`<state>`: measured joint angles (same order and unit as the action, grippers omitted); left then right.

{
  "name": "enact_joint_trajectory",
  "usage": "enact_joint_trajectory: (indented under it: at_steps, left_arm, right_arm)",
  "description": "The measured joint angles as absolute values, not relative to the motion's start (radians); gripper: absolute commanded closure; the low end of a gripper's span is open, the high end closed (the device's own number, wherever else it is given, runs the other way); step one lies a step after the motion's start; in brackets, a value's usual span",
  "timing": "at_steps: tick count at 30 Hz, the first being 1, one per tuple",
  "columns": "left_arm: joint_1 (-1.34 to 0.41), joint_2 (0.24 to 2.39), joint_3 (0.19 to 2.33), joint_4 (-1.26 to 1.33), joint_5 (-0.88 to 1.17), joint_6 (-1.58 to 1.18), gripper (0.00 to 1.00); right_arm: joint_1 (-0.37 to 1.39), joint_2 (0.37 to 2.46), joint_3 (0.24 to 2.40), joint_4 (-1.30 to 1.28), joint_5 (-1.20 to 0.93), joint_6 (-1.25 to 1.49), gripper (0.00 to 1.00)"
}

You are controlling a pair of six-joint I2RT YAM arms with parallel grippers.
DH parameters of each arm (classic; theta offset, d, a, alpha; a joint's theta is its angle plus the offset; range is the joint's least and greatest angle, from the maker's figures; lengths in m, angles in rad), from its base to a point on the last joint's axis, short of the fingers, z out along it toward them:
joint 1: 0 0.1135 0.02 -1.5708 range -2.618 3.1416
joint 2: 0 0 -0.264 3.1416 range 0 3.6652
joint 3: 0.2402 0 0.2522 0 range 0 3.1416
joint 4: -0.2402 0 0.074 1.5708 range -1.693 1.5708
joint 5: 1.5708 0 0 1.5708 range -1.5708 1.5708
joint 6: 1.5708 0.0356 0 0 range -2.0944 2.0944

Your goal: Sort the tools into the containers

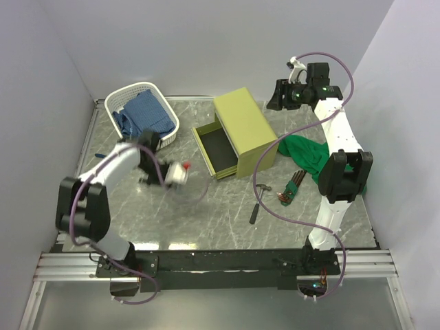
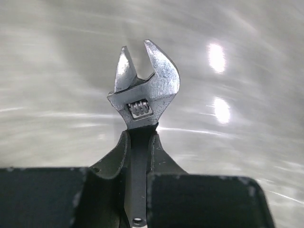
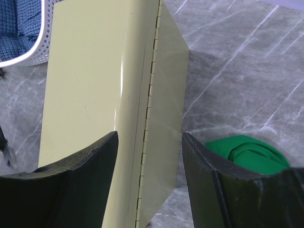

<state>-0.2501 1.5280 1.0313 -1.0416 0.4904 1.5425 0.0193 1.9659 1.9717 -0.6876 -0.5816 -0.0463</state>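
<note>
Next, my left gripper releases the adjustable wrench in the open lower drawer (image 1: 229, 146), along the drawer's chest-side edge.
My left gripper (image 1: 174, 173) is shut on the black handle of the adjustable wrench (image 2: 145, 90), whose silver head sticks out past the fingertips (image 2: 118, 147). It hangs blurred over the marble table, left of the olive-green chest (image 1: 244, 124), whose lower drawer (image 1: 216, 150) is open and looks empty. My right gripper (image 1: 278, 96) is open and empty, high above the chest's back edge (image 3: 95, 95). The black-handled hammer (image 1: 259, 201) and the hex key set (image 1: 292, 187) lie in front of the chest. The white lattice basket (image 1: 172, 130) stands at the back left. The other tools are mostly hidden by my left arm, with only a blue piece and a red piece showing.
The blue cloth (image 1: 144, 113) fills the basket and also shows in the right wrist view (image 3: 19, 23). The green cloth (image 1: 306, 155) lies right of the chest, by the right arm, and shows in the right wrist view (image 3: 247, 152). Walls close in the table on three sides.
</note>
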Motion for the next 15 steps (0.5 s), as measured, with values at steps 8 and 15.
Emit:
enact_joint_trajectory:
  at_steps: [8,15]
  left_arm:
    - [-0.248,1.747,1.527,-1.021,0.749,1.180,0.99]
    - [-0.237,1.891,1.606,-0.775,0.918,0.555,0.99]
  right_arm:
    - [0.014,1.966,1.972,-0.688,-0.566,-0.051,0.37]
    - [0.012,1.966,1.959,-0.686,-0.543,-0.065,0.36]
